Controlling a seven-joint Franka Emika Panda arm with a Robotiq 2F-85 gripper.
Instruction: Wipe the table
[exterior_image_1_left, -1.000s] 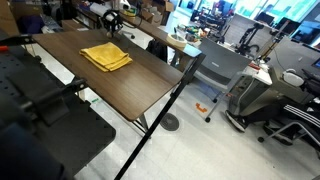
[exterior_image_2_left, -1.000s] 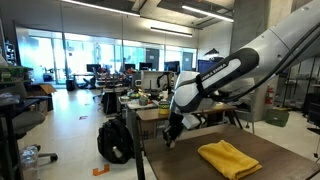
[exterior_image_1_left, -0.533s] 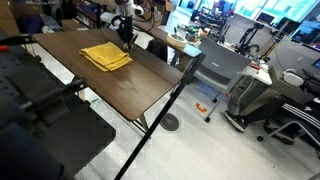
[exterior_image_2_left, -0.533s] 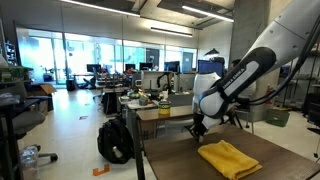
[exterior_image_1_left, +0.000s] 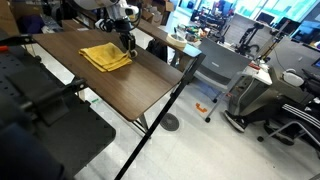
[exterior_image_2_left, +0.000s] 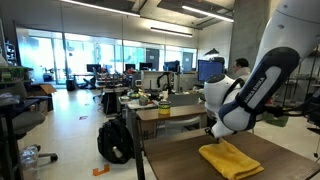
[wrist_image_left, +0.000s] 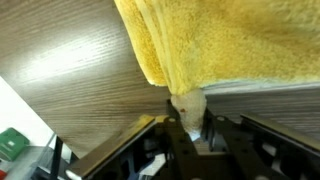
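Next, I let go of the small pale object on the bare table (exterior_image_1_left: 152, 62) between the yellow cloth and the grey chair.
A folded yellow cloth (exterior_image_1_left: 105, 57) lies on the dark brown wood-grain table (exterior_image_1_left: 130, 90); it also shows in an exterior view (exterior_image_2_left: 228, 158) and fills the top of the wrist view (wrist_image_left: 230, 45). My gripper (wrist_image_left: 188, 112) is down at the cloth's edge, and a small pale thing sits between its fingers. In both exterior views the gripper (exterior_image_1_left: 127, 42) (exterior_image_2_left: 216, 133) is at the cloth's far edge, low over the table top (exterior_image_2_left: 270, 150).
A black stand (exterior_image_1_left: 35, 110) is at the near side of the table. A black backpack (exterior_image_2_left: 114, 141) rests on the floor by the table's end. Office chairs (exterior_image_1_left: 255, 100) and cluttered desks (exterior_image_2_left: 150, 103) stand farther off.
The arm has swung low across the table to the yellow cloth's edge. The gripper still holds a small pale thing.
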